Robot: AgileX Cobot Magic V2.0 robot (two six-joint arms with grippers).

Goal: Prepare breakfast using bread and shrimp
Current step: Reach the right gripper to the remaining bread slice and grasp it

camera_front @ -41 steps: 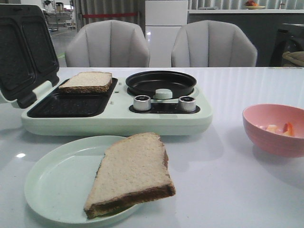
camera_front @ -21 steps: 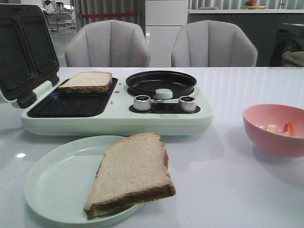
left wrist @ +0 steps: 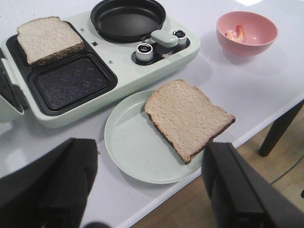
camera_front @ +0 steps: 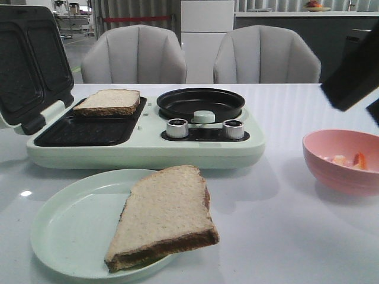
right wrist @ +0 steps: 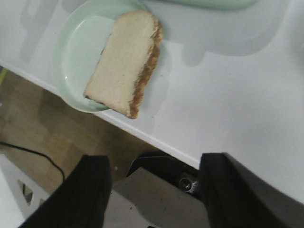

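Next, I move my right gripper to the slice of bread on the pale green plate and grab the bread's crust [camera_front: 205,199] [right wrist: 148,65] facing the pink bowl.
One slice of bread [camera_front: 166,216] lies on a pale green plate [camera_front: 71,225] near the table's front edge, overhanging the rim. A second slice of bread [camera_front: 108,102] sits in the far tray of the sandwich maker [camera_front: 148,148]. Shrimp [camera_front: 349,160] lie in a pink bowl [camera_front: 340,171] at the right. My left gripper [left wrist: 149,199] hangs open above the table's front edge, near the plate, with nothing between its fingers. My right gripper [right wrist: 154,194] is open and empty, back over the table edge. Part of the right arm [camera_front: 355,74] shows dark above the bowl.
The sandwich maker's black lid [camera_front: 26,65] stands open at the left. A black round pan [camera_front: 200,103] and two knobs [camera_front: 176,128] fill its right half. Two grey chairs [camera_front: 133,56] stand behind the table.
The right arm has come into the front view at the upper right, above the pink bowl. Bread, plate and bowl have not moved.
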